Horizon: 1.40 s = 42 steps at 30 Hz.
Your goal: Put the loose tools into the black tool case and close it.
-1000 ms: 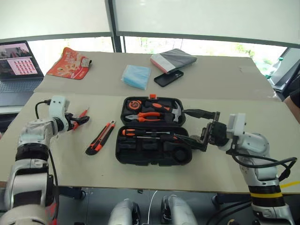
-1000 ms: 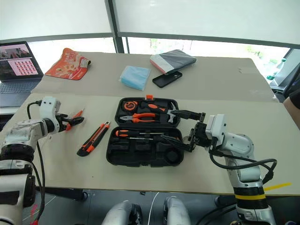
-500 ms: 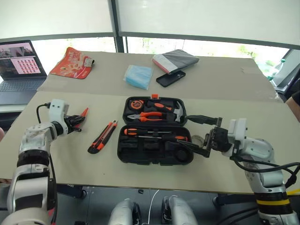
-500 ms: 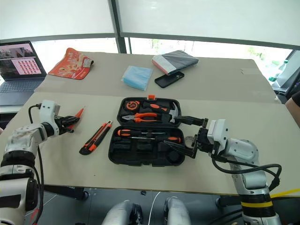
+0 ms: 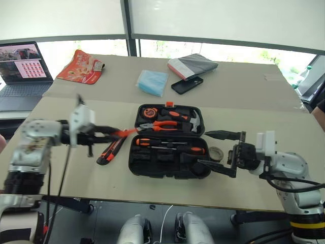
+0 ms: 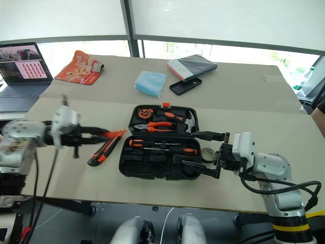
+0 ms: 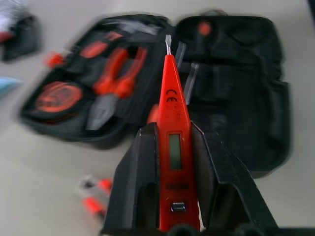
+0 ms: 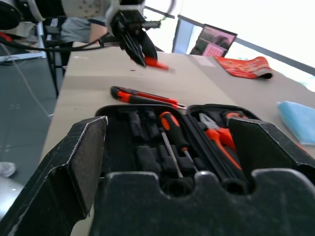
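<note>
Next, I let go of the slim orange voltage tester, which hovers beside the case now, with my left gripper in the near half (image 5: pixel 155 152) (image 7: pixel 197 116), just below the metal shafts of the screwdrivers.
The black tool case (image 5: pixel 162 166) lies open mid-table. Two orange-and-black screwdrivers (image 5: pixel 170 146) rest in its near half, with pliers, a hammer and a tape measure in the lid. My left gripper (image 5: pixel 109 136) hovers just left of the case, shut on the slim orange voltage tester (image 7: pixel 172 123), whose tip points at the case. An orange-and-black utility knife (image 5: pixel 109 152) lies on the table under that gripper. My right gripper (image 5: pixel 203 148) stands open at the case's right end, holding nothing. The greyish tape ring (image 5: pixel 217 152) sits on the table between its open fingers, as seen from above.
At the far left stands a laptop (image 5: pixel 23 61), beside a red packet (image 5: pixel 81 66). Beyond the case lie a blue pack (image 5: pixel 152 82), a black phone (image 5: pixel 187 85) and a grey-and-pink pouch (image 5: pixel 193 65). The table's front edge runs close below the case.
My left gripper has shut on the slim orange voltage tester, lifted it off the table at the far left and swung it right towards the case. The right gripper has hardly moved.
</note>
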Available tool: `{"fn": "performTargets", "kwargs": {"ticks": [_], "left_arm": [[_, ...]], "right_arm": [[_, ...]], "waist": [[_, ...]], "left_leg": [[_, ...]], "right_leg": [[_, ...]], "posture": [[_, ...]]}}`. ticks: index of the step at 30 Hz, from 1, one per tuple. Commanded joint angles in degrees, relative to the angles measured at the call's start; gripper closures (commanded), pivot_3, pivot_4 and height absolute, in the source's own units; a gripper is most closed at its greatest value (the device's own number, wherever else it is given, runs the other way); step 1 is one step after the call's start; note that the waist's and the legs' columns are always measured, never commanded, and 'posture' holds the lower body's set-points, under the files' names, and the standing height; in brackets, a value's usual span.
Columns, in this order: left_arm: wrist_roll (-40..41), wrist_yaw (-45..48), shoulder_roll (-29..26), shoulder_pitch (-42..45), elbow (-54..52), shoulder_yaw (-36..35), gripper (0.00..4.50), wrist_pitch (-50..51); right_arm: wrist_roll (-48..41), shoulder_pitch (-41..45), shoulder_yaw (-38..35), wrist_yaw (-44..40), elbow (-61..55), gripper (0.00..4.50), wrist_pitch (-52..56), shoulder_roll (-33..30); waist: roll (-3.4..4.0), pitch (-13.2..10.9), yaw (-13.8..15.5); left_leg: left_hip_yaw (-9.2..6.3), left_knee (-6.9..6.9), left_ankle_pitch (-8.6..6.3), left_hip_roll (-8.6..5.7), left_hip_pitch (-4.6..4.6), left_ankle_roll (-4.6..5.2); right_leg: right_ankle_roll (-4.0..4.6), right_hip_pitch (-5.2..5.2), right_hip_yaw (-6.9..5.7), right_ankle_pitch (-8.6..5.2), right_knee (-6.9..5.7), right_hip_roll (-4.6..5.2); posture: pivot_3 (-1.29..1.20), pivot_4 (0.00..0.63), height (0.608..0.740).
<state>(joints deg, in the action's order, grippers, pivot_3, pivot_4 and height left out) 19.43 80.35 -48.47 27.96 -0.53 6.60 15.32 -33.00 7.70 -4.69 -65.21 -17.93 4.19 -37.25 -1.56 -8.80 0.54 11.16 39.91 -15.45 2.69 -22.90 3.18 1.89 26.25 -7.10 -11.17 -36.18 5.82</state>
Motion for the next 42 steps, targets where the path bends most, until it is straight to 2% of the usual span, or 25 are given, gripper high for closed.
{"fn": "performTargets", "kwargs": {"ticks": [1, 4, 6, 17, 22, 32, 42], "left_arm": [[-3.1, -0.6, 0.0, 0.9, -6.4, 4.9, 4.05, 3.0], [-7.9, -3.2, 1.2, 2.8, -6.5, 9.6, 4.05, 5.4], [-9.4, -4.8, 1.4, 3.3, -6.1, 9.9, 4.05, 6.4], [-10.8, -7.1, 7.7, 9.2, -4.6, 12.7, 4.05, 11.6], [-13.9, -6.4, 7.4, 10.0, -3.2, 16.0, 4.05, 10.0], [-16.3, -8.9, 8.1, 10.7, -2.6, 17.1, 4.05, 13.5], [-19.0, -6.8, 5.7, 10.3, -2.5, 20.2, 4.05, 13.2]], "right_arm": [[-1.2, 0.5, -0.5, 0.6, -2.6, 0.00, 0.7, 0.0], [-0.8, -0.9, -0.3, 1.4, -4.1, 0.00, 0.6, 0.4], [-0.7, -1.7, -0.4, 2.0, -5.0, 0.00, 0.7, 0.4], [-1.1, -4.1, -1.4, 3.2, -6.9, 0.00, 2.0, -0.9], [-0.6, -4.5, -2.0, 3.5, -6.7, 0.00, 1.7, -1.7], [-0.7, -6.5, -3.7, 4.3, -6.6, 0.00, 1.9, -3.5], [-1.0, -5.8, -3.9, 3.8, -6.1, 0.00, 3.0, -4.4]], "waist": [[0.00, 0.0, 0.0], [0.00, 0.0, 0.1], [-0.01, 0.0, 0.1], [-0.01, 0.0, 0.3], [-0.02, 0.0, 0.0], [-0.02, 0.0, 0.1], [-0.01, 0.0, 0.0]], "left_leg": [[0.00, 0.00, 0.01, 0.00, 0.01, 0.03], [-0.01, -0.02, 0.19, 0.06, 0.02, 0.35], [-0.03, -0.02, 0.20, 0.09, 0.00, 0.34], [-0.09, 0.12, 0.16, 0.09, -0.08, 0.46], [-0.08, 0.15, 0.16, 0.08, -0.03, 0.48], [-0.12, 0.18, 0.15, 0.10, -0.02, 0.49], [-0.12, 0.17, 0.16, 0.12, 0.03, 0.48]], "right_leg": [[0.00, 0.00, 0.04, 0.00, 0.01, -0.14], [0.01, 0.00, 0.06, -0.01, 0.03, -0.26], [0.03, 0.01, 0.05, -0.02, 0.03, -0.34], [0.01, -0.01, 0.04, -0.01, 0.04, -0.30], [0.00, -0.02, 0.08, 0.00, 0.01, -0.34], [0.00, -0.05, 0.08, 0.00, 0.00, -0.33], [0.01, -0.07, 0.10, -0.01, -0.02, -0.38]], "posture": [[0.00, 0.150, 0.740], [0.00, 0.150, 0.740], [0.00, 0.150, 0.740], [0.00, 0.150, 0.740], [0.00, 0.150, 0.740], [0.00, 0.150, 0.740], [0.00, 0.150, 0.740]]}}
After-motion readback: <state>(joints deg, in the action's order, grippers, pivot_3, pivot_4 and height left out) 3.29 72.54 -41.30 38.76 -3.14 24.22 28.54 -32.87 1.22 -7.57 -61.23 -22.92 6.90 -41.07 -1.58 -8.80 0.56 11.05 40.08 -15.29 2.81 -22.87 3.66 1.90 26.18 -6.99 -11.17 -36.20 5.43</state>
